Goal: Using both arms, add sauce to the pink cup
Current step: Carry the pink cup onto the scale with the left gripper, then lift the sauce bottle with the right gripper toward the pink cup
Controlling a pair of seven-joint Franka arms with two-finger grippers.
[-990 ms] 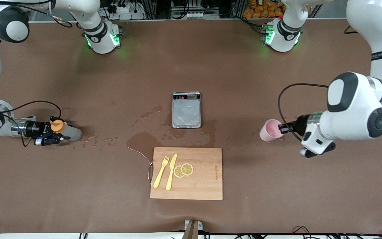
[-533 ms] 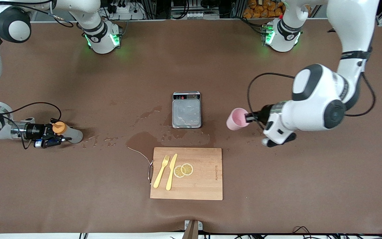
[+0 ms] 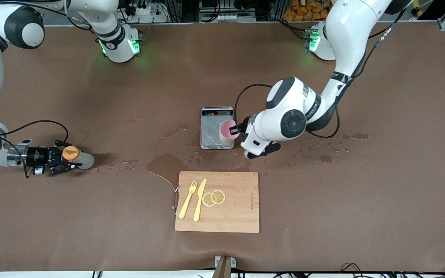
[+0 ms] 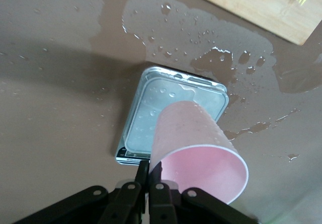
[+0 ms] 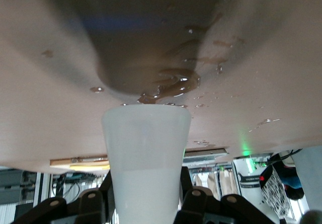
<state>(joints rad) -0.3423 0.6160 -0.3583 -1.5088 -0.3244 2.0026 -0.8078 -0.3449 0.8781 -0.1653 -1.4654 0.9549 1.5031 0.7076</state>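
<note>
Next, I let go of the pink cup with my left gripper so that it stands upright on the middle of the scale's wet plate (image 3: pixel 218 127) (image 4: pixel 167 119).
The pink cup (image 3: pixel 225 132) hangs tilted over the scale (image 3: pixel 210 135), its mouth turned toward the left arm. My left gripper (image 3: pixel 238 132) is shut on the cup's rim, one finger inside and one outside. In the left wrist view the pink cup (image 4: pixel 193 146) covers part of the scale's wet plate (image 4: pixel 151 116), with the left gripper (image 4: pixel 149 169) pinching the rim. At the right arm's end of the table, my right gripper (image 3: pixel 61 160) is part open around the sauce bottle (image 3: pixel 84 159) near its orange cap (image 3: pixel 70 153). The bottle (image 5: pixel 146 148) fills the gap of the right gripper (image 5: pixel 146 193).
A wooden cutting board (image 3: pixel 242 216) lies nearer the camera than the scale, with a yellow fork (image 3: pixel 188 199), a knife (image 3: pixel 199 200) and lemon slices (image 3: pixel 213 197) on it. Wet patches (image 3: pixel 166 162) spread between scale and board, with drops (image 3: pixel 323 152) toward the left arm's end.
The left arm has swung the pink cup from its end of the table to over the scale. The right gripper has shifted slightly with the sauce bottle.
</note>
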